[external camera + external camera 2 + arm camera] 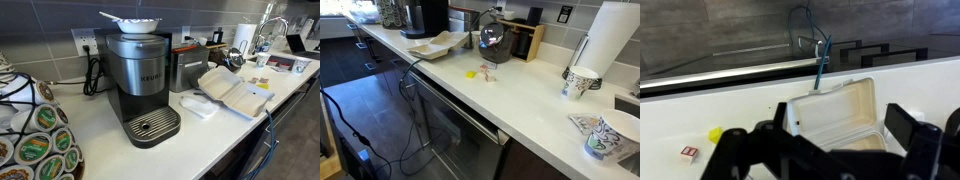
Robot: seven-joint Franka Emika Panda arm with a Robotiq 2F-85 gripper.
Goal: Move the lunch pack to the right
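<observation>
The lunch pack is next for my gripper, which should go to it and close on its fold's end (243, 82) (798, 135) farthest from the coffee maker, between lid and tray.
The lunch pack (232, 92) is a white foam clamshell lying open on the white counter, right of the Keurig coffee maker (140, 85). It also shows in an exterior view (438, 45). In the wrist view it (830, 98) lies straight below me, lid half tilted up at the back, tray half near my fingers. My gripper (840, 116) is open, its two black fingers wide apart on either side of the box and not touching it. The gripper (492, 38) hangs well above the counter.
A crumpled white paper napkin lies right of the coffee maker, in front of the toaster. A yellow bit (715, 133) and a small packet (688, 152) lie on the counter. Paper cups (580, 82), a paper towel roll (615, 40), a wooden box (525, 38) and a faucet (808, 30) stand nearby.
</observation>
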